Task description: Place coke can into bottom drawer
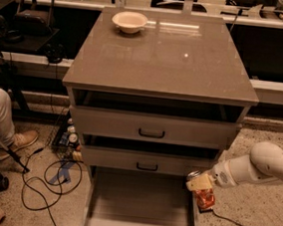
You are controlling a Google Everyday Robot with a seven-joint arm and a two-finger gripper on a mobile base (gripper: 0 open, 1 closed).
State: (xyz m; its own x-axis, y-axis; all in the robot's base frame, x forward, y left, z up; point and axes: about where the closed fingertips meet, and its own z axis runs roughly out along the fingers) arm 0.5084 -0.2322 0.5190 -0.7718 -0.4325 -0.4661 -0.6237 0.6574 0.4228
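Note:
My gripper is going to let go of the coke can on the bottom drawer's bare inside (148,225), near the middle of its front edge.
The coke can (205,198), red-orange with a silver top, is held in my gripper (200,186) at the right edge of the bottom drawer (141,205). The can hangs tilted just above the drawer's right side wall, below the middle drawer's front. The bottom drawer is pulled out, a wide shallow tray with a bare flat floor. My white arm (259,166) reaches in from the right.
A cream bowl (130,21) sits at the back left of the cabinet top (162,57). The two upper drawers with black handles (151,133) are slightly ajar. A seated person's legs (0,121), cables and small bottles lie on the floor at the left.

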